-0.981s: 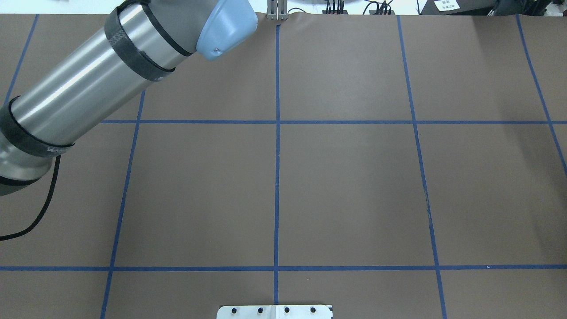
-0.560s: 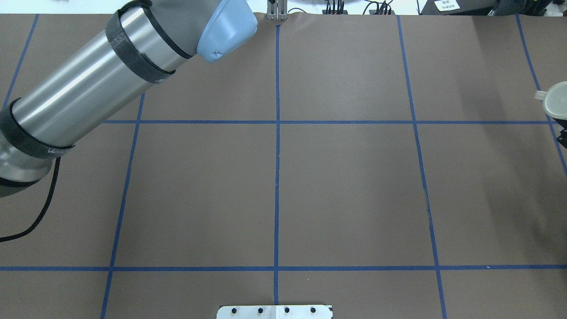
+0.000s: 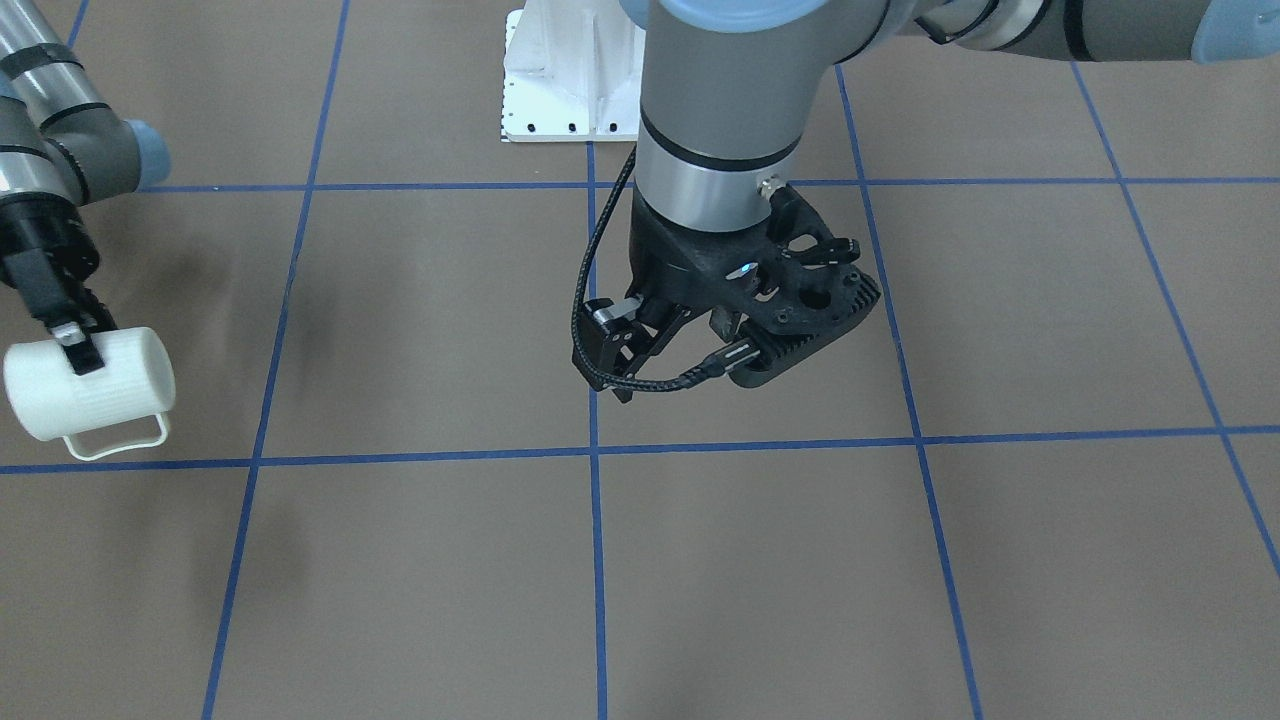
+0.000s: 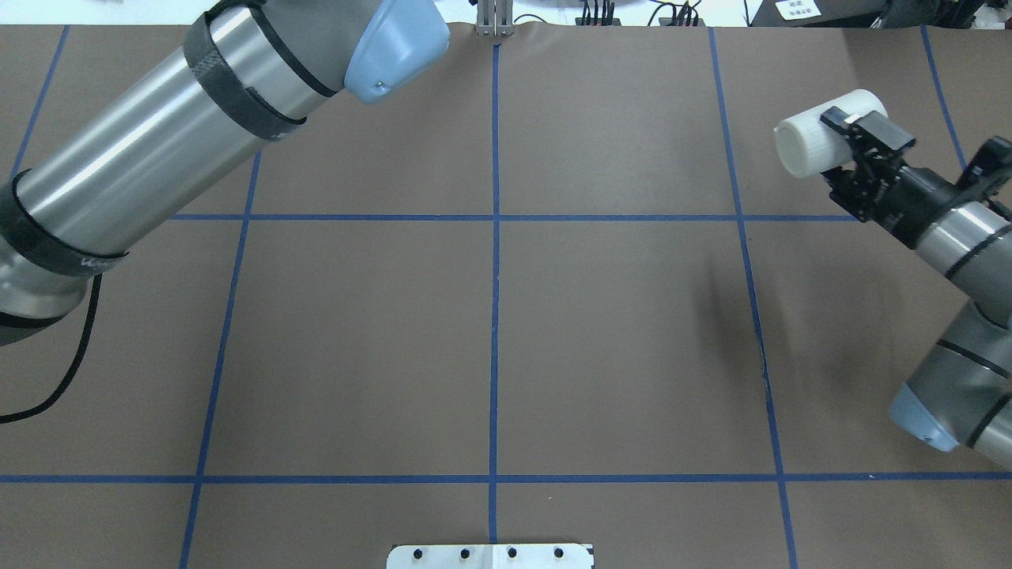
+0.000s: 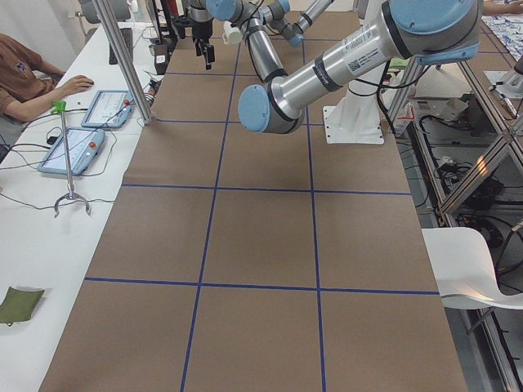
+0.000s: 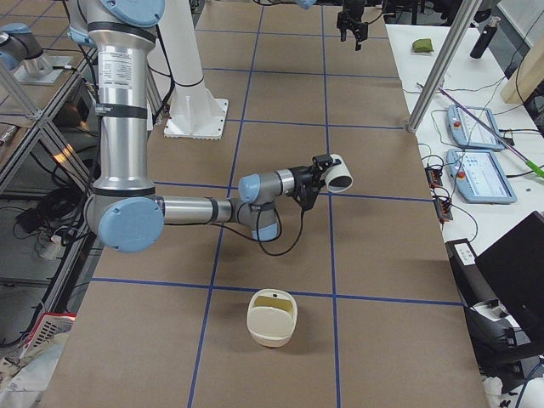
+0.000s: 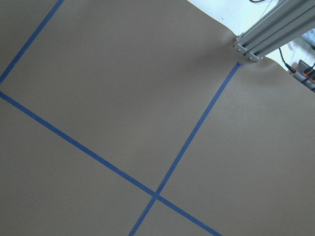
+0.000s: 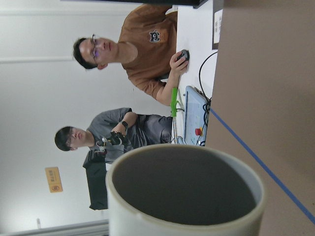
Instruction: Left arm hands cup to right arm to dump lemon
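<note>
The cup, now in the air on its side, will pass from my right gripper to my left gripper as my right one lets go of it above the blue tape in front of the white stand (image 3: 581, 271).
The off-white cup (image 4: 806, 142) lies on its side in the air at the table's far right, my right gripper (image 4: 847, 126) shut around its body. The front view shows the cup (image 3: 110, 390) with its handle downward, held by the right gripper (image 3: 78, 345). In the right wrist view the cup's greyish inside (image 8: 182, 191) looks bare. A dull yellow patch that looks like the lemon (image 6: 272, 299) lies in a cream container (image 6: 272, 330). My left gripper (image 3: 628, 365) hangs over the table's middle, its fingers apart and holding nothing.
The brown table (image 4: 617, 332) carries a blue tape grid. The cream container stands near the table's right end. A metal post (image 4: 494, 20) rises at the far edge. Two seated people (image 8: 147, 59) and control tablets (image 5: 82, 147) are beyond the table's far side.
The right arm has come into the overhead view from the right edge, carrying the cup leftward and toward the far side. The left arm has shifted slightly left.
</note>
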Available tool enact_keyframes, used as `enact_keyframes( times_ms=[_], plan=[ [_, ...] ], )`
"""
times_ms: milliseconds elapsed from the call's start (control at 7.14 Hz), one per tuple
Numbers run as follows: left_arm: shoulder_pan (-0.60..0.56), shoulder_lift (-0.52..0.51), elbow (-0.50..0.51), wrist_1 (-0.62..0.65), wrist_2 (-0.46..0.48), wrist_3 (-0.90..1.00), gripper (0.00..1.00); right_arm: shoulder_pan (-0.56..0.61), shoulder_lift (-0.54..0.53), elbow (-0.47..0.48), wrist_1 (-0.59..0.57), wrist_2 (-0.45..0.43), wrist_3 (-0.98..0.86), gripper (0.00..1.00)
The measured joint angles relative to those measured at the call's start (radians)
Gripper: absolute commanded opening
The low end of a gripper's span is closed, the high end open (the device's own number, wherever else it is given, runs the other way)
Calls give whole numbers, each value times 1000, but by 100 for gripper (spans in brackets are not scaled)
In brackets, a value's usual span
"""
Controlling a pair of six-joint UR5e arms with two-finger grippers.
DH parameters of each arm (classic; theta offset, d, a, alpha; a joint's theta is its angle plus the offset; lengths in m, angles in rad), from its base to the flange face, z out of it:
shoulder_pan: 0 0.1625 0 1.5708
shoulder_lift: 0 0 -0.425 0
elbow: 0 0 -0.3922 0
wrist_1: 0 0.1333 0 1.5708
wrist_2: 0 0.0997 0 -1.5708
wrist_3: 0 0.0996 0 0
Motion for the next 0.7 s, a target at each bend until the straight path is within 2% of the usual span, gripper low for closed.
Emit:
enact_keyframes(
  times_ms=[280,700],
  plan=[
    [-19,0,31,9,4,60,100,-90,192,61,-333,-61,-238,34],
    [-25,-5,32,116,-2,248,100,-296,402,61,-640,-292,-672,33]
  ],
)
